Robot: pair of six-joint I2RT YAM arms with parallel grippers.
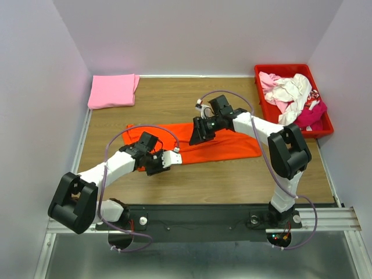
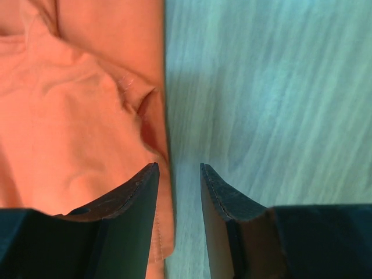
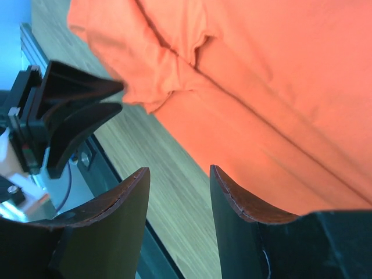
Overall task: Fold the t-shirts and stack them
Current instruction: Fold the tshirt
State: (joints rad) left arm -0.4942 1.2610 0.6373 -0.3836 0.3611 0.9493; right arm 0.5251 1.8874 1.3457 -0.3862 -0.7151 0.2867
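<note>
The rumpled top layer of the t-shirt sticks out past the strip's near edge, so the robot's left gripper will pinch the loose fold (image 2: 141, 131) and pull it back over the strip.
The bright orange t-shirt (image 1: 232, 145) lies folded into a long strip across the middle of the table. My left gripper (image 1: 156, 167) is low at the strip's left end. In the left wrist view it (image 2: 179, 168) is open, its left finger over the orange cloth (image 2: 70, 116) and the hem edge in the gap, with nothing gripped. My right gripper (image 1: 199, 136) hovers over the strip's middle. In the right wrist view it (image 3: 177, 170) is open and empty above the shirt's near edge (image 3: 261, 87). A folded light pink t-shirt (image 1: 113, 90) lies at the back left.
A red plastic crate (image 1: 290, 70) at the back right holds crumpled white (image 1: 290, 93) and magenta (image 1: 313, 114) shirts. White walls close in the back and both sides. The left gripper (image 3: 70, 110) shows in the right wrist view, close by.
</note>
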